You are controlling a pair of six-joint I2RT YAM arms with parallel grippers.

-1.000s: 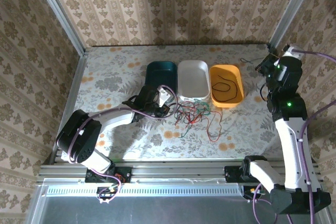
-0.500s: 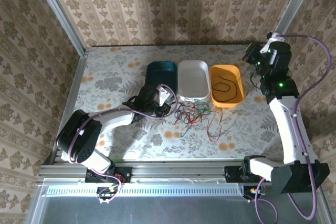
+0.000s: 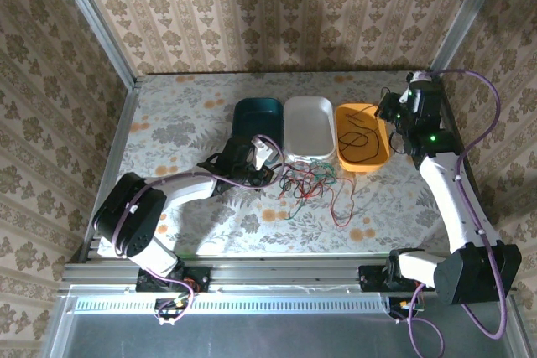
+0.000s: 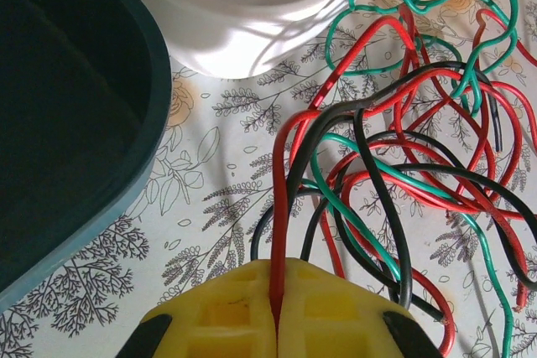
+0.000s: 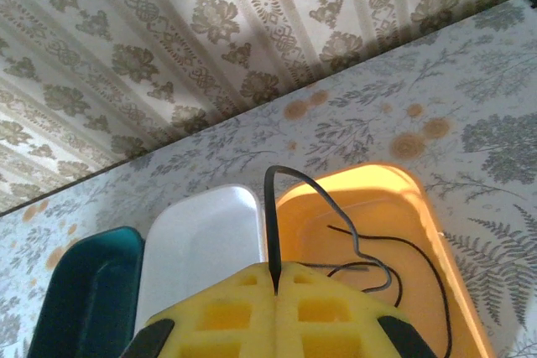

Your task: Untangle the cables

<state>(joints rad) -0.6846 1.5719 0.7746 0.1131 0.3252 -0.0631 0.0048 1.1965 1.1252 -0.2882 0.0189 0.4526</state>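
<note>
Next, I release the black cable from my right gripper inside the orange tray, over the black coils [image 3: 362, 145] [image 5: 388, 298] on the bottom of the tray.
A tangle of red, green and black cables [image 3: 310, 182] lies on the table in front of the trays. My left gripper [image 3: 267, 175] sits at its left edge. In the left wrist view the yellow fingers of this gripper [image 4: 278, 272] are shut on a red cable [image 4: 282, 199] that runs up into the tangle [image 4: 403, 165]. My right gripper [image 3: 388, 111] hangs over the right end of the orange tray [image 3: 340, 136]. It [image 5: 275, 281] is shut on a black cable [image 5: 270, 215], which arches over and trails down into the orange tray [image 5: 394, 175], where black cable [image 3: 357, 138] lies coiled.
Three trays stand in a row at the back: teal [image 3: 252, 111], white [image 3: 309, 127] and orange. The teal tray [image 4: 75, 123] and white tray [image 4: 252, 14] are close to my left gripper. Wallpapered walls close the back and sides.
My right arm has swung left from the back right corner to above the orange tray, carrying the black cable. The left arm and the tangle have stayed put.
</note>
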